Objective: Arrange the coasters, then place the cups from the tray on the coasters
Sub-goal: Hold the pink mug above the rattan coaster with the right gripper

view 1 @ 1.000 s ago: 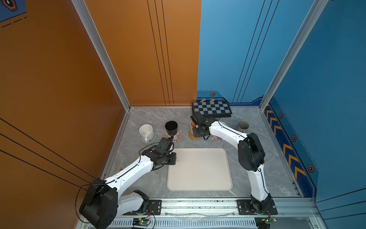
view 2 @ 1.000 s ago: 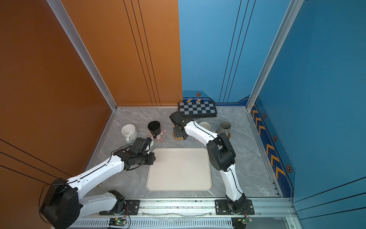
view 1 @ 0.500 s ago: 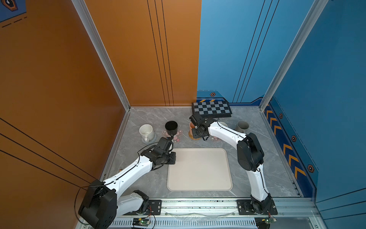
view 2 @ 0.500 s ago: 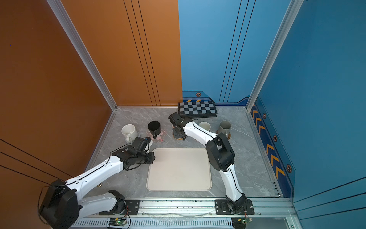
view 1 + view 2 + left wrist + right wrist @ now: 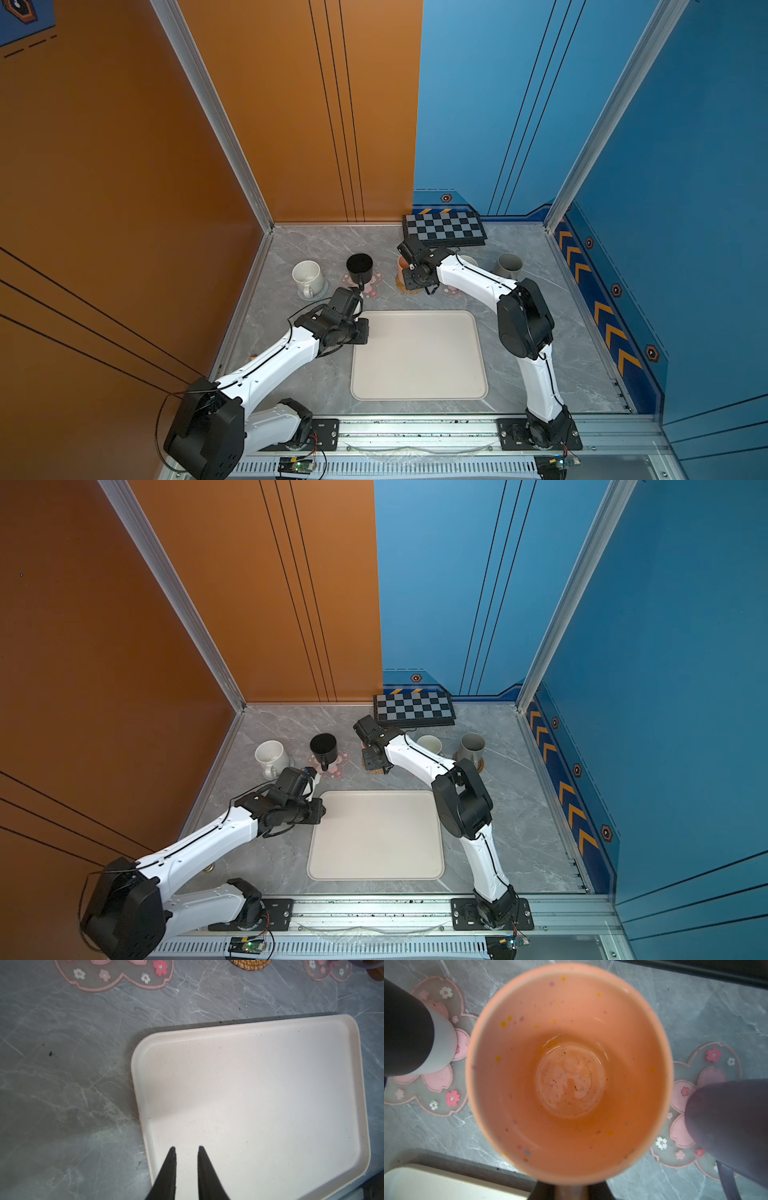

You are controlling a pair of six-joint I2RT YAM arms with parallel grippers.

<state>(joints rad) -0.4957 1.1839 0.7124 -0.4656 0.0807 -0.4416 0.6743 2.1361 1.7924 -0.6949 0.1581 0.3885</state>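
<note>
The robot's right gripper will put the peach-orange cup down on the straw coaster [image 5: 406, 282] between the black cup and the lavender cup.
The cream tray [image 5: 419, 357] lies bare at the table's middle. My left gripper [image 5: 185, 1148] hovers over its far-left corner, open by a narrow gap with nothing between the fingers. My right gripper [image 5: 571, 1190] is shut on the handle of the peach-orange cup [image 5: 569, 1072], which sits over the straw coaster [image 5: 405, 286]; whether it rests there I cannot tell. The black cup [image 5: 359, 268] stands on a pink flower coaster [image 5: 374, 286]. The speckled white cup [image 5: 307, 276] is on the grey-blue coaster [image 5: 322, 291]. The lavender cup [image 5: 430, 744] is on the second pink coaster [image 5: 685, 1093]. The grey cup [image 5: 471, 746] is on the brown coaster [image 5: 480, 766].
A black-and-grey checkered board [image 5: 444, 228] lies against the back wall, just behind my right gripper. Orange and blue walls close in the table on three sides. The arms' mounting rail runs along the front edge.
My right gripper has shifted slightly to the left with the peach-orange cup. The left arm has barely moved.
</note>
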